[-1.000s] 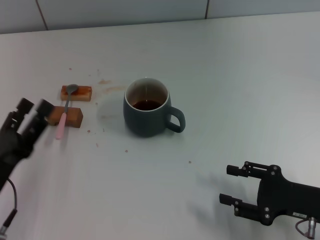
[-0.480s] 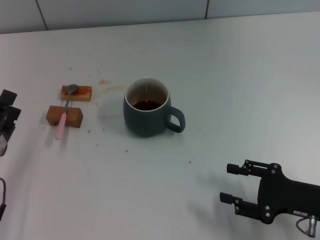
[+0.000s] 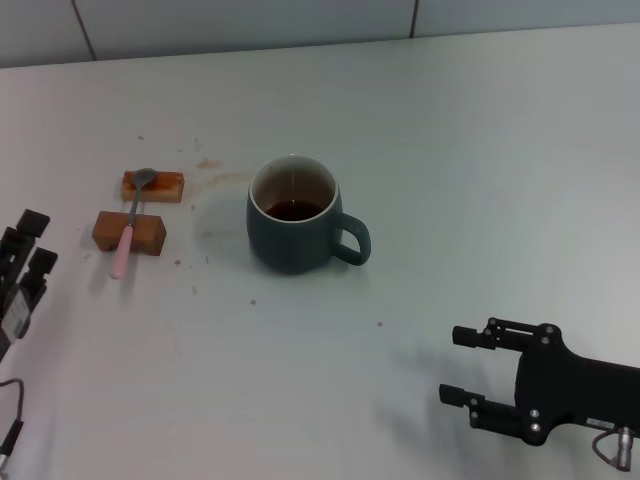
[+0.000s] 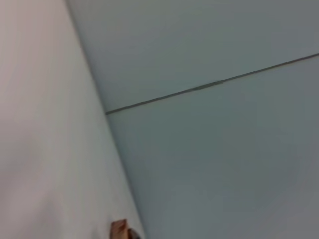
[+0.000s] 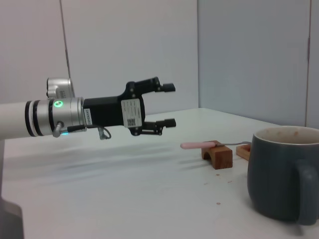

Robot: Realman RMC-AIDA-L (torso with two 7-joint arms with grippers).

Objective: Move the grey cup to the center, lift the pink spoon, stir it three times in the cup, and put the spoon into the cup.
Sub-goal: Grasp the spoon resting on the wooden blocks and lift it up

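Next, my left gripper closes on the handle (image 3: 122,259) of the pink spoon, where the handle sticks out past the near brown block.
The grey cup (image 3: 295,215) stands upright mid-table with dark liquid inside and its handle toward my right; it also fills the near corner of the right wrist view (image 5: 281,172). The pink spoon (image 3: 127,232) lies across two brown blocks left of the cup, bowl on the far block and pink handle over the near one (image 5: 199,145). My left gripper (image 3: 38,242) hovers at the left edge, a little left of the spoon, open and empty (image 5: 170,104). My right gripper (image 3: 453,367) sits open at the near right, well clear of the cup.
Two brown blocks (image 3: 152,185) (image 3: 130,230) carry the spoon; one block corner (image 4: 118,229) shows in the left wrist view. Small brown stains (image 3: 210,165) dot the white table (image 3: 450,150) around the cup. A tiled wall (image 3: 250,20) runs along the back.
My left gripper has pulled back leftward from beside the near block to the table's left edge, then settled slightly nearer. Cup, spoon and right arm have not moved.
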